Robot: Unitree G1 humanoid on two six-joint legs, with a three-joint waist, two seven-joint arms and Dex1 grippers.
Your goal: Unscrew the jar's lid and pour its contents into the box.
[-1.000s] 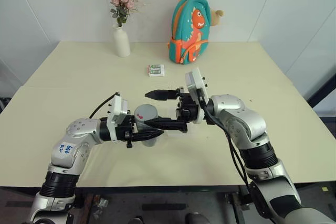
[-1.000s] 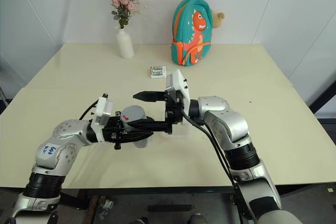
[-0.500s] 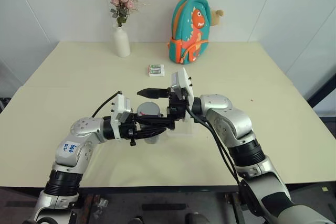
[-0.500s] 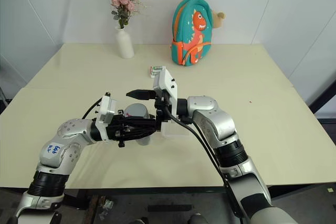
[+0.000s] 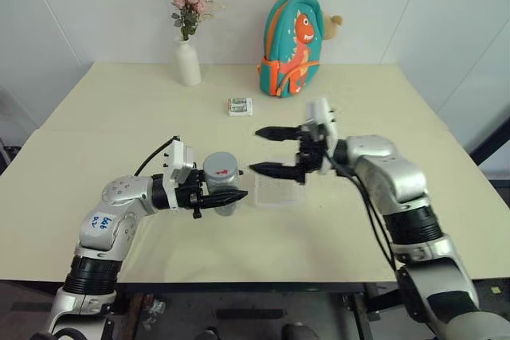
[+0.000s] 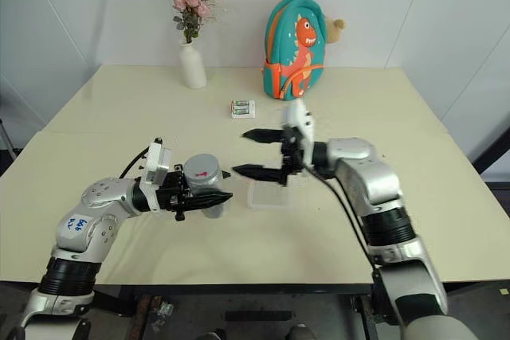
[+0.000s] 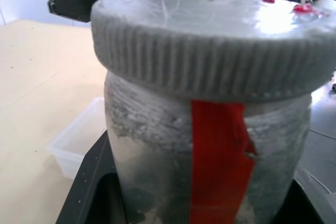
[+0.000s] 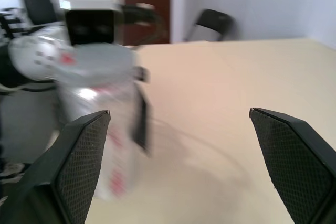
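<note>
The robot's right gripper will close on the ribbed sides of the jar's lid (image 5: 221,174) (image 8: 97,72), as the lid must be unscrewed while the left gripper holds the jar.
My left gripper (image 5: 232,189) is shut on the jar (image 5: 222,193), holding it upright just above the table. The jar is clear with a red label (image 7: 218,156). Its pale grey lid (image 5: 221,167) sits on top, with ribbed sides (image 7: 210,61). The contents are hidden behind the jar's cloudy wall. My right gripper (image 5: 255,150) hangs open to the right of the jar, apart from it, pointing at it over the box (image 5: 279,193). The box is a shallow clear tray on the table right of the jar. In the right wrist view the jar (image 8: 107,129) lies ahead of the wide-spread fingers (image 8: 79,166).
At the table's back stand a white vase with flowers (image 5: 188,61) and a teal dinosaur backpack (image 5: 291,41). A small white-and-green packet (image 5: 239,106) lies in front of them. The table's front edge (image 5: 255,282) runs below both arms.
My right gripper has drawn back to the right, away from the jar's lid, still open. The left gripper and the jar have stayed in place.
</note>
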